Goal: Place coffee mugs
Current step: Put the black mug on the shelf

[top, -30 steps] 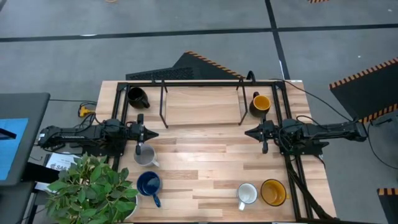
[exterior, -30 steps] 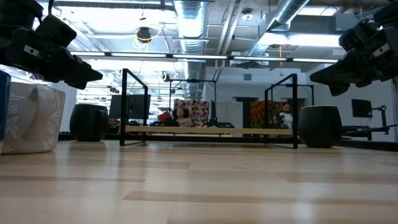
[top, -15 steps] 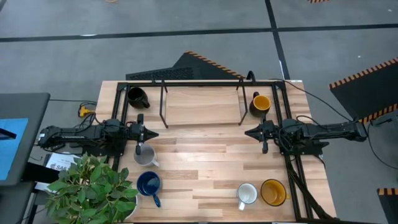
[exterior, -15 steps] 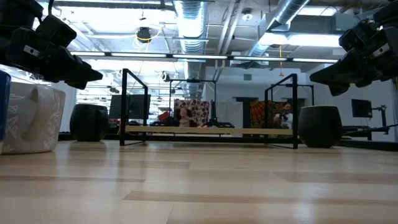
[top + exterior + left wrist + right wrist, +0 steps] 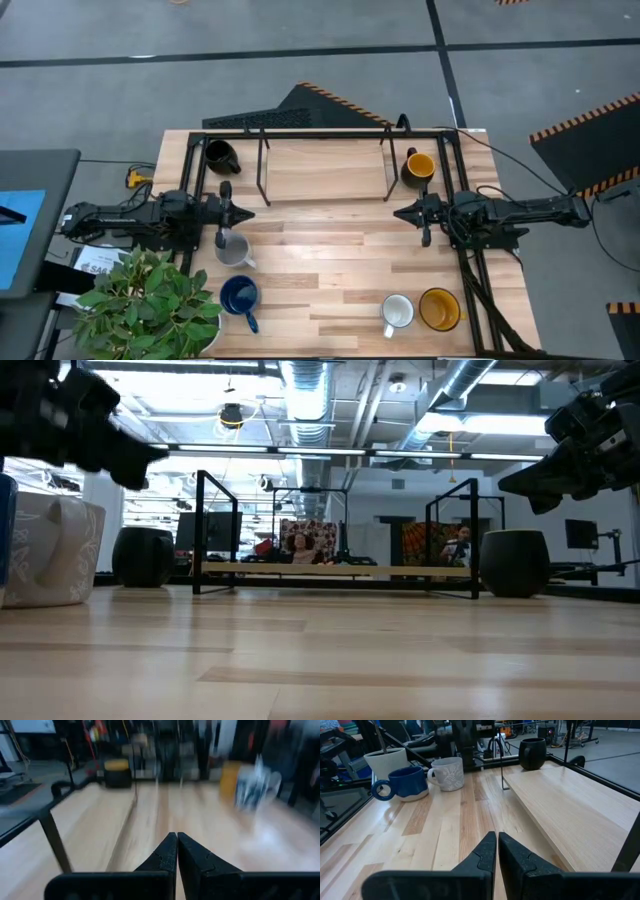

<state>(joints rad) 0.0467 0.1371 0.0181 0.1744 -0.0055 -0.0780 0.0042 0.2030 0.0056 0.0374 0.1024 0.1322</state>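
Note:
The robot's left gripper needs to next go to the black mug at the far corner and grab the mug's rim [image 5: 224, 165] next to its handle.
Six mugs stand upright on their bases on the wooden table. A black mug [image 5: 221, 156] and a black mug with a yellow-orange inside [image 5: 419, 167] sit at the far corners inside a black frame. The grey mug [image 5: 233, 250] and dark blue mug [image 5: 240, 295] stand near the left side. A white mug [image 5: 397, 313] and the second yellow-orange mug [image 5: 439, 309] stand near the right. My left gripper [image 5: 250, 214] is shut and hovers just beyond the grey mug. My right gripper [image 5: 398, 213] is also shut and hovers over the table's right half. Neither holds anything.
A black metal frame [image 5: 325, 133] spans the far half of the table, over a raised wooden board [image 5: 325, 170]. A potted plant [image 5: 150, 300] stands at the near left corner. Bare wood [image 5: 320, 260] lies between the two arms. People show in the room behind.
My left gripper has risen a little in the low view and shows blurred there; its wrist view is smeared by motion. It stays shut. The mugs have not moved.

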